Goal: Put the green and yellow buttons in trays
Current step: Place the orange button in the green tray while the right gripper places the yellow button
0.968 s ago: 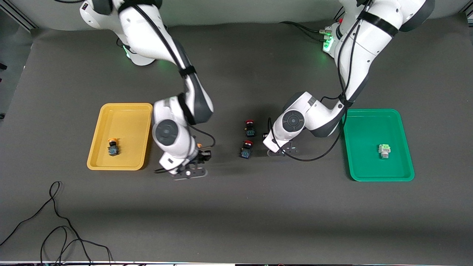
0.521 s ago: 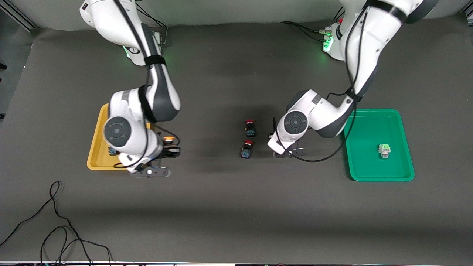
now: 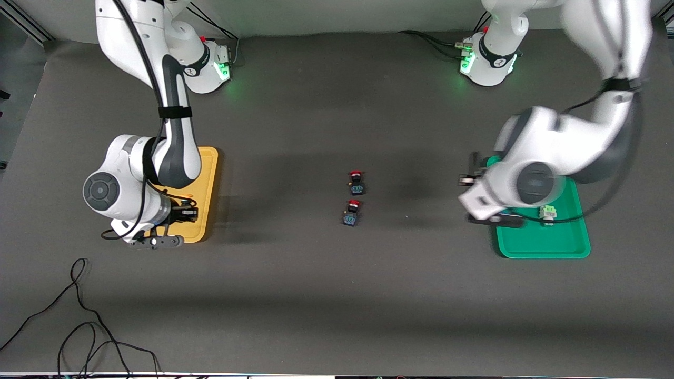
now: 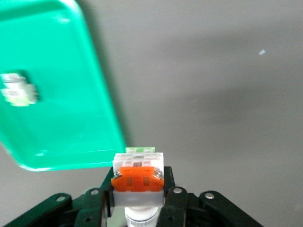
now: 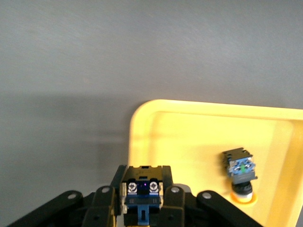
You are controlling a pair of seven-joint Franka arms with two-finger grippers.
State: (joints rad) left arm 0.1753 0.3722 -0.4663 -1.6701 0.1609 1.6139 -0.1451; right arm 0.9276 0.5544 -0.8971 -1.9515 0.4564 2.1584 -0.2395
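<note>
The left gripper needs to release the orange-faced button, now over the mat beside the green tray, in the green tray (image 3: pixel 519 208) (image 4: pixel 65 84), next to the white and green button.
My right gripper (image 3: pixel 184 213) is shut on a black-bodied button (image 5: pixel 144 187) and holds it over the corner rim of the yellow tray (image 3: pixel 209 179), which also shows in the right wrist view (image 5: pixel 189 137). A yellow-capped button (image 5: pixel 240 172) lies in that tray; the arm hides it in the front view. My left gripper (image 3: pixel 467 180) is shut on a white-bodied button with an orange face (image 4: pixel 138 174), over the mat just beside the green tray (image 3: pixel 542 245), seen too in the left wrist view (image 4: pixel 61 127). A white and green button (image 3: pixel 548 215) lies in the green tray, also in the left wrist view (image 4: pixel 18 90).
Two black switches with red caps (image 3: pixel 356 181) (image 3: pixel 352 212) lie at the middle of the grey mat. Black cables (image 3: pixel 79 321) trail near the front camera at the right arm's end.
Both arms have swung away from the table's middle with their buttons: the right gripper over to the yellow tray, the left gripper over to the green tray's edge.
</note>
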